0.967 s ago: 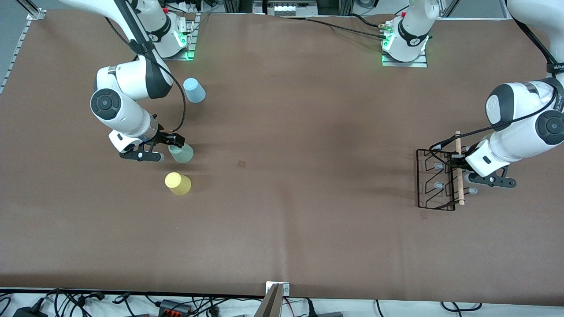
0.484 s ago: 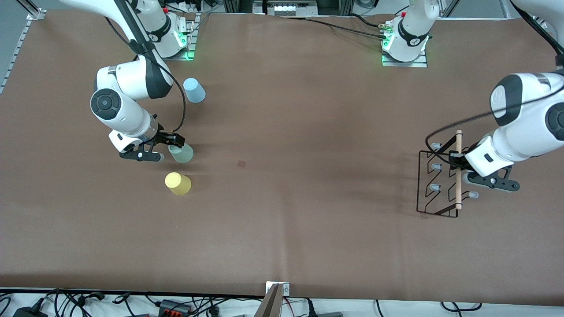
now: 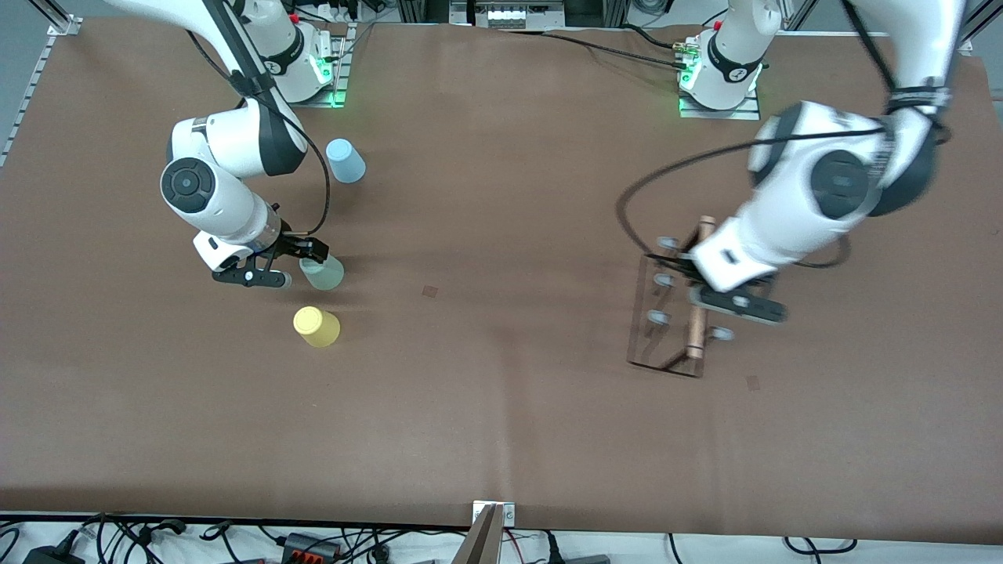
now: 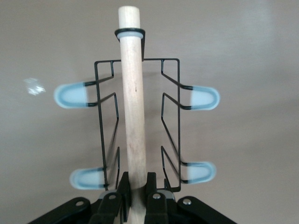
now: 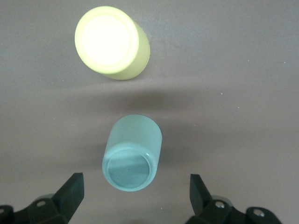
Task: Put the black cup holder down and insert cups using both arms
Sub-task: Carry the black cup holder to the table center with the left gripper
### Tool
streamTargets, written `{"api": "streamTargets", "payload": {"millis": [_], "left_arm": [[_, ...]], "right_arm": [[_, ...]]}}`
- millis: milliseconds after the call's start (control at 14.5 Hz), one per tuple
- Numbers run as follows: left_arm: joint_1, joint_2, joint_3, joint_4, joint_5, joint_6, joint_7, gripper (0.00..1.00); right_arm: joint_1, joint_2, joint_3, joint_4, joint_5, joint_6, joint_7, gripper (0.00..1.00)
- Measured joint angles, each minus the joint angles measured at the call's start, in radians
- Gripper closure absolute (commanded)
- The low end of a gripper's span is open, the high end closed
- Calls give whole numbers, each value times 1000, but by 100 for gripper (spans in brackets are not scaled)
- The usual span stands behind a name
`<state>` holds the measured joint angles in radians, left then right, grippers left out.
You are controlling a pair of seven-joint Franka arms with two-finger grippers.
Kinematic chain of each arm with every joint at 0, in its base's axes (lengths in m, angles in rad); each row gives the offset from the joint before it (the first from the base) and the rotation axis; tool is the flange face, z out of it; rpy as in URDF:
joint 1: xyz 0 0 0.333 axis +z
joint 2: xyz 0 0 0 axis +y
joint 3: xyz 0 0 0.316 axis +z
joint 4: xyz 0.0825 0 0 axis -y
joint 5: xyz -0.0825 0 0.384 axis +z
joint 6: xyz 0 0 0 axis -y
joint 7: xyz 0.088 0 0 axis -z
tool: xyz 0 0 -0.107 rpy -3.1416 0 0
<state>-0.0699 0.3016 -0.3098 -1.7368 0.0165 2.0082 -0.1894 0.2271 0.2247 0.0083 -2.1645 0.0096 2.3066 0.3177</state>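
I need to release the black cup holder from my left gripper on the bare brown table (image 3: 536,271) between the small dark marks.
My left gripper (image 3: 696,283) is shut on the light wooden rod (image 4: 133,107) of the black cup holder (image 3: 662,317) and holds it up over the table, toward the left arm's end. The blue-tipped pegs (image 4: 70,95) stick out on both sides of the rod. In the left wrist view the gripper (image 4: 136,193) clamps the rod's lower part. My right gripper (image 3: 302,265) is open and low at the pale green cup (image 3: 323,272). In the right wrist view the gripper (image 5: 135,196) has the green cup (image 5: 133,151) just ahead of its spread fingers, untouched. The yellow cup (image 3: 316,326) stands nearer the front camera and also shows in the right wrist view (image 5: 112,42). The light blue cup (image 3: 345,160) stands farther back.
The brown table (image 3: 501,407) carries a small dark mark (image 3: 429,291) near its middle and another (image 3: 752,381) beside the holder. The arm bases (image 3: 717,86) stand along the table's back edge. Cables lie along the front edge (image 3: 313,540).
My left arm has lifted the cup holder off the table and carried it toward the middle of the table. The right arm and the three cups have not moved.
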Motion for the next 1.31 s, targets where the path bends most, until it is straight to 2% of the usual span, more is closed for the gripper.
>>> {"api": "streamTargets", "payload": {"millis": [346,760,898,967,1037,1106,1313], "left_arm": [[-188,50,-8,0,0,93,-306,98],[-322,143,-8,-1,0,177,-461,98],[-358,163,-8,6,0,206,-517,95],[-369,165,-8,7,0,215,-535,77],[-375,169,-8,7,0,223,-544,29],[-377,172,-7,7,0,227,-548,0],[-372,178,3,7,1,232,-549,0]], "right_arm": [[0,0,0,0,0,0,1,0],[0,-1,-2,0,0,0,1,0],[0,-1,-3,0,0,0,2,0],[0,-1,-3,0,0,0,2,0],[0,-1,-3,1,0,0,2,0],[0,-1,-3,1,0,0,3,0],[0,-1,-3,1,0,4,8,0]]}}
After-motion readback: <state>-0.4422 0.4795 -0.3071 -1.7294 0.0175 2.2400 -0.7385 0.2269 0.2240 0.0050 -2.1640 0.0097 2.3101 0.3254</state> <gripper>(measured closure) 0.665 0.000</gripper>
